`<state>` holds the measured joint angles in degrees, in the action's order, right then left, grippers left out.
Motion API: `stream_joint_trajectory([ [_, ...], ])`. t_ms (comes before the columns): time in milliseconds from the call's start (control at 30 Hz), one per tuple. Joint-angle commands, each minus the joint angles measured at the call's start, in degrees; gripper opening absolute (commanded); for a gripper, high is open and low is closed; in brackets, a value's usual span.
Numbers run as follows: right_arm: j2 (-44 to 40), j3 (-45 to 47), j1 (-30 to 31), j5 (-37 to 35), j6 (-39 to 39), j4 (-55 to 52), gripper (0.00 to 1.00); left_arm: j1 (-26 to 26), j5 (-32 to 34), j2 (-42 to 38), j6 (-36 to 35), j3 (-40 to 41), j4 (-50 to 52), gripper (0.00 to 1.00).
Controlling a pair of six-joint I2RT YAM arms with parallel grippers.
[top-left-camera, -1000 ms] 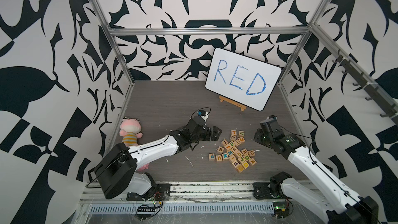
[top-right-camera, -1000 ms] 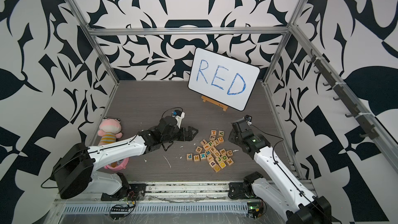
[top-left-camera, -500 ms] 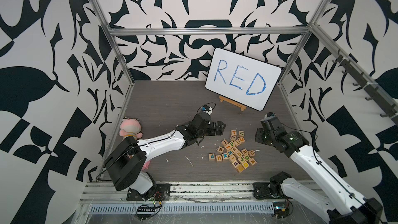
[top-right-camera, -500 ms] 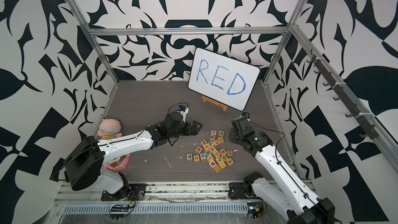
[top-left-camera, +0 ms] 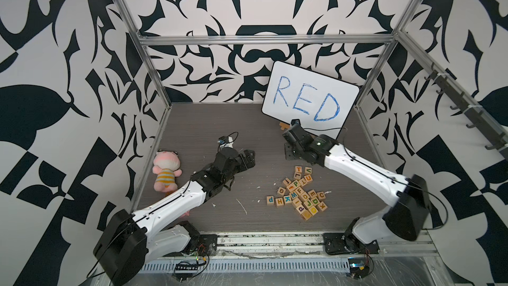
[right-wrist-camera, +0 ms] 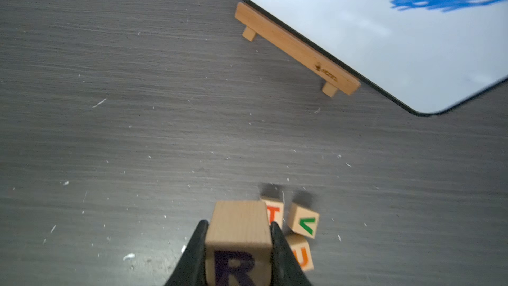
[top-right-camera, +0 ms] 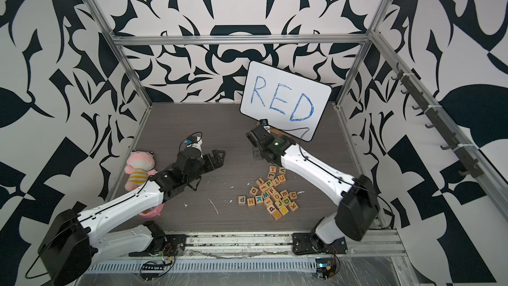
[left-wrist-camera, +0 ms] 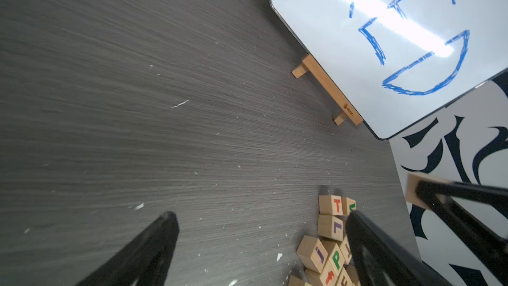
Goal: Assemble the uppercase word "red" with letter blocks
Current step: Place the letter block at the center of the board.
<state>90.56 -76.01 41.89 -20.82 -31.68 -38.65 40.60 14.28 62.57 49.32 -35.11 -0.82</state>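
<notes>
Next, I release the R block from my right gripper on the bare tabletop (top-left-camera: 273, 150) (right-wrist-camera: 194, 133), in the space between the white board and the pile.
My right gripper (right-wrist-camera: 239, 225) is shut on a pale wooden letter block (right-wrist-camera: 238, 239) with a dark R on its near face. It holds the block high above the dark tabletop. In both top views this gripper (top-left-camera: 289, 154) (top-right-camera: 257, 153) hangs behind the far end of the pile of letter blocks (top-left-camera: 298, 192) (top-right-camera: 272, 193). A red E (top-left-camera: 312, 194) and a green D (top-left-camera: 315, 201) lie in the pile. My left gripper (top-left-camera: 248, 158) (left-wrist-camera: 261, 224) is open and empty, left of the pile.
A white board (top-left-camera: 309, 100) with "RED" in blue leans on a wooden stand (left-wrist-camera: 327, 89) at the back right. A pink plush toy (top-left-camera: 166, 171) lies by the left wall. T (right-wrist-camera: 273, 211), V (right-wrist-camera: 304, 222) and U (right-wrist-camera: 301, 254) blocks sit on the table well below the held block.
My right arm has swung left and back, from the pile's right side to behind it, still shut. My left gripper has pulled back to the left, away from the pile.
</notes>
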Motion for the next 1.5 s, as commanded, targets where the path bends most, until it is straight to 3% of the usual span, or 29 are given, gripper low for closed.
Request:
stream_joint_trajectory([
  [0,7.2,-6.3,0.0,0.3,2.2,4.6,0.08,-0.9,2.8,-3.2,1.6,2.6,3.6,0.99],
  [267,23.5,-15.9,-0.3,-0.2,3.6,5.0,0.11,-1.8,3.3,-5.2,2.6,4.4,6.4,0.99],
  [533,31.4,-19.3,-1.8,4.2,-0.1,5.7,0.13,-1.8,3.3,-4.7,3.1,4.1,7.6,0.99],
  [900,33.1,-17.1,-4.1,7.1,-5.1,8.0,0.19,-1.8,4.7,-5.6,4.2,4.9,8.4,1.00],
  [1367,32.1,-18.9,-4.2,8.0,-6.5,7.1,0.51,-1.8,5.5,-7.0,3.9,4.8,10.2,1.00],
  [1467,30.8,-19.2,-4.1,8.1,-6.6,6.4,0.52,-1.8,5.4,-7.8,3.9,4.7,10.7,0.99],
])
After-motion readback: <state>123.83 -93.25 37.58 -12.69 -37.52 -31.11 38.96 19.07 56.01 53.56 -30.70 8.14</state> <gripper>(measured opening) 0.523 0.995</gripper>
